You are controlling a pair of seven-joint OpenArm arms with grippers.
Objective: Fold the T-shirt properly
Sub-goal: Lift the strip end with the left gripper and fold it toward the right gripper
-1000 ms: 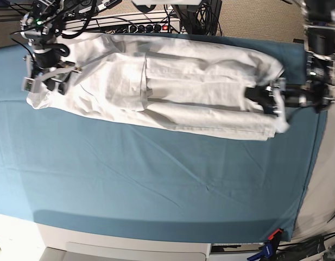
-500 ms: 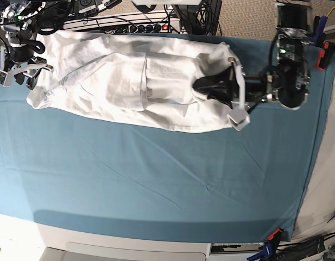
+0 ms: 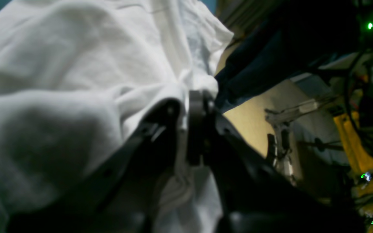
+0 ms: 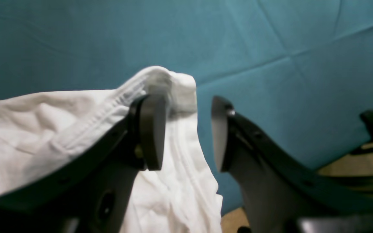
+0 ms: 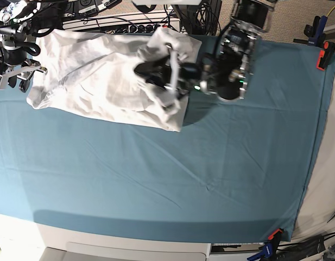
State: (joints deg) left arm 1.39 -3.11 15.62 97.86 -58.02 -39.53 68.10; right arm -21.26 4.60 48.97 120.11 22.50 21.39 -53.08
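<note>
The robot's left gripper is carrying a bunched hem while the near corner of the T-shirt stays behind, so it should put the hem down and then smooth the T-shirt with its fingers shut.
The white T-shirt [image 5: 91,81] lies on the teal cloth [image 5: 156,179] at the back left, its right end lifted and doubled over toward the middle. My left gripper [image 5: 150,70] hovers above the shirt's centre, shut on a bunched hem; in the left wrist view the fabric [image 3: 60,81] is pinched between the jaws [image 3: 186,110]. My right gripper [image 5: 10,79] stands open at the shirt's left edge. In the right wrist view a hemmed corner [image 4: 160,84] lies below one finger [image 4: 151,132], and some cloth lies beneath the empty gap of the gripper [image 4: 186,136].
Cables and a power strip [image 5: 129,24] run along the table's back edge. Red clamps [image 5: 321,57] hold the cloth at the right edge, and another clamp [image 5: 273,235] sits at the front right corner. Teal cloth [image 4: 270,48] spreads beyond the right gripper.
My left arm has swept leftward, carrying the shirt's right end over the middle so that the shirt is now much shorter. My right gripper has pulled off the shirt to its left edge.
</note>
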